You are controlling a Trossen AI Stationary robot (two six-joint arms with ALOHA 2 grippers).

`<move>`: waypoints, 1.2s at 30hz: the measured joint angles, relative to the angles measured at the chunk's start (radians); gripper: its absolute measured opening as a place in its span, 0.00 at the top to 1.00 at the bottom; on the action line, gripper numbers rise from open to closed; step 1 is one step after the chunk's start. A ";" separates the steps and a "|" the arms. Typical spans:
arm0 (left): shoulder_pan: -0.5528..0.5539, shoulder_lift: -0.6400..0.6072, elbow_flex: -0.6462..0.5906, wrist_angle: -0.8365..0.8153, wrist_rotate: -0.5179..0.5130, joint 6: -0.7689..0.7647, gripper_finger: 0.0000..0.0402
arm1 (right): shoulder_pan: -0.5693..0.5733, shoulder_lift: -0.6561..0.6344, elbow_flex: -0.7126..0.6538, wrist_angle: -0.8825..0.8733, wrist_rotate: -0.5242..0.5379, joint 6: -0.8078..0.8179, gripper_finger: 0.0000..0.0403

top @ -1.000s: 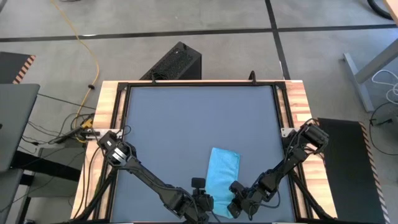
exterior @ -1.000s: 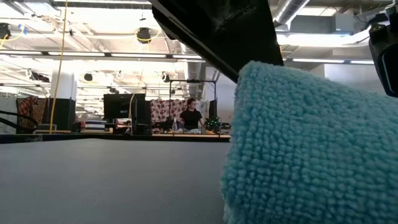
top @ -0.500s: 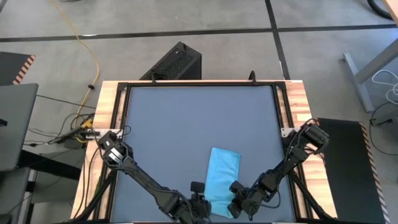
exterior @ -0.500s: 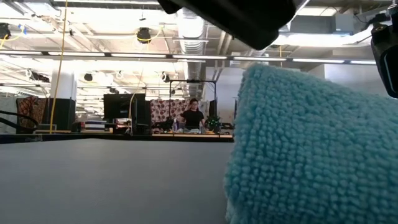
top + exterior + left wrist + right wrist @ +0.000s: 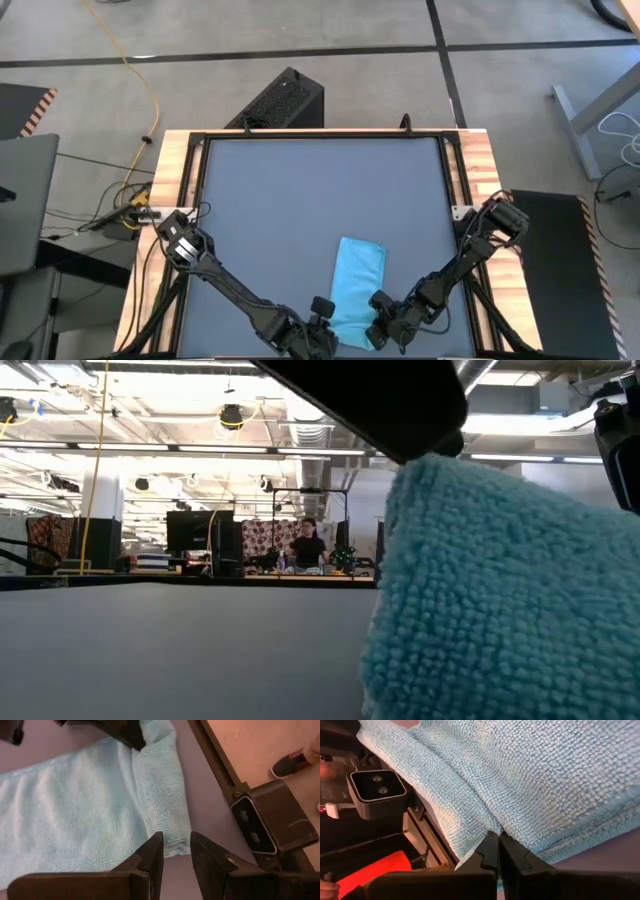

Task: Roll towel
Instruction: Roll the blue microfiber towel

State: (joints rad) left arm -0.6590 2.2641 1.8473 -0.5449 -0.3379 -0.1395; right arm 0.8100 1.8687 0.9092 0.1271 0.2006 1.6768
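Note:
Next, my right gripper opens, comes round from the near edge of the towel and grips the fold's end (image 5: 461, 851), because it pinches only a pucker along the inner crease of the towel's fold.
The sky-blue towel (image 5: 360, 272) lies as a narrow strip on the dark grey tabletop (image 5: 300, 190), close to the near edge. Its near end is folded over into a thick hump (image 5: 500, 590), which stands up off the table. My left gripper (image 5: 176, 851) is at that end's left corner, and my right gripper (image 5: 498, 841) is at its right side. Only the right one is shut on the cloth. In the high view the left gripper (image 5: 325, 333) and the right gripper (image 5: 379, 328) flank the near end. My left gripper is part open above the corner of the folded near end (image 5: 172, 840), with nothing between its two fingertips. It comes slanting down from the near left. The rest of the towel lies flat beyond it. My right gripper pinches a small pucker of cloth (image 5: 496, 826) at its fingertips, near the towel's near edge. It comes slanting down from the near right. Creases run toward the pinch.
The low camera's box (image 5: 265, 822) sits on the black frame rail (image 5: 210, 755) at the near edge, right beside the towel's end. Bare tabletop stretches toward the far edge. A person (image 5: 305, 545) sits far off in the room.
My left gripper has rolled about the line it points along, staying at the towel's near left corner. In the low view, the left edge of the raised fold has drawn slightly toward the picture's right. My right gripper has kept still.

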 joint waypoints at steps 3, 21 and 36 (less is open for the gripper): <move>0.006 0.012 0.000 -0.017 0.009 0.004 0.78 | -0.005 0.000 0.000 0.000 0.003 -0.001 0.93; 0.021 0.100 0.002 -0.040 0.035 -0.080 0.78 | -0.006 0.000 -0.002 0.007 0.037 0.000 0.92; 0.042 0.103 0.000 -0.040 0.092 -0.237 0.82 | -0.007 0.000 -0.002 0.008 0.036 -0.001 0.92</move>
State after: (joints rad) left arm -0.6170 2.3669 1.8473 -0.5854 -0.2464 -0.3768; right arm 0.8032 1.8690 0.9077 0.1349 0.2364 1.6753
